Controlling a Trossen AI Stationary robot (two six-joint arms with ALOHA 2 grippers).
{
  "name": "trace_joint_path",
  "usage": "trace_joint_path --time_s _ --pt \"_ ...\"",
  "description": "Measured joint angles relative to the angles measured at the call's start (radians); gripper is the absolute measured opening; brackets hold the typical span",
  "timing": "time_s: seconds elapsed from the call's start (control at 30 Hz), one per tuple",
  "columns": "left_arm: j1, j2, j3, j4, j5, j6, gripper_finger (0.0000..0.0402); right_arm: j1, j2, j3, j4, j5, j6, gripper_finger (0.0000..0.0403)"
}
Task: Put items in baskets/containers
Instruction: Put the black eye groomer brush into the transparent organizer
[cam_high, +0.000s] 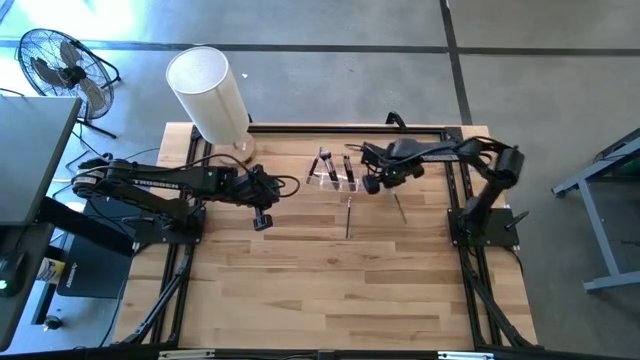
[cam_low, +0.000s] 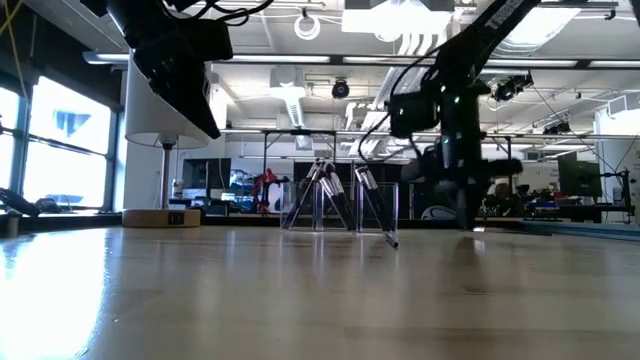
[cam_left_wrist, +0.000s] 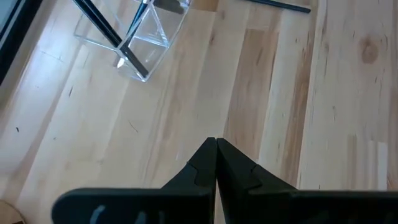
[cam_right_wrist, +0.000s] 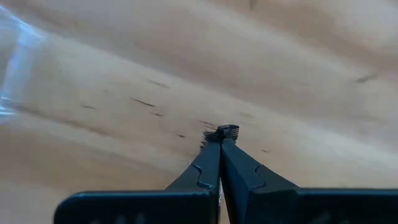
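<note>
I need to open my right gripper to let go of the brush in the middle section of the clear holder (cam_high: 350, 178).
The clear holder (cam_high: 332, 176) stands on the far middle of the table, and several dark brushes (cam_high: 324, 163) lean in it. In the low view the holder (cam_low: 340, 208) shows them slanting, and one brush (cam_low: 378, 212) has its tip down by the table. One more brush lies flat on the wood (cam_high: 348, 216) (cam_high: 399, 208). My right gripper (cam_high: 372, 186) hangs just right of the holder, pointing down, shut on a small dark thing. My left gripper (cam_high: 262, 222) hovers left of the holder, shut and empty (cam_left_wrist: 216, 143). My right gripper (cam_right_wrist: 221, 140) pinches a small dark ridged end (cam_right_wrist: 227, 130) between its two fingertips, most likely a brush seen end-on. Fine dark hairs (cam_right_wrist: 207, 134) stick out beside it. The fingers point down at the table from above. The rest of the thing is hidden behind the fingers.
A tall white cylinder (cam_high: 210, 92) stands on a wooden block (cam_low: 160, 217) at the table's far left corner. A fan (cam_high: 60, 65) sits on the floor beyond it. Bare wood spreads over the near half of the table (cam_high: 340, 290).
</note>
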Motion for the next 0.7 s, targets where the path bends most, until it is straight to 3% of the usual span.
trace_joint_path --time_s 0.27,0.43,0.6,0.7 --pt "0.000 0.000 0.000 0.043 -0.008 0.000 0.0000 0.010 -0.197 0.005 0.021 0.083 -0.039 0.0000" --pt "0.000 0.000 0.001 0.055 -0.010 -0.002 0.0000 0.026 -0.296 0.007 0.142 0.134 -0.080 0.0000" --pt "0.000 0.000 0.001 0.054 -0.010 -0.011 0.0000 0.069 -0.384 0.004 0.484 0.183 -0.265 0.0000" --pt "0.000 0.000 0.001 0.054 -0.010 -0.022 0.0000 0.083 -0.391 -0.061 0.896 0.148 -0.395 0.0000"
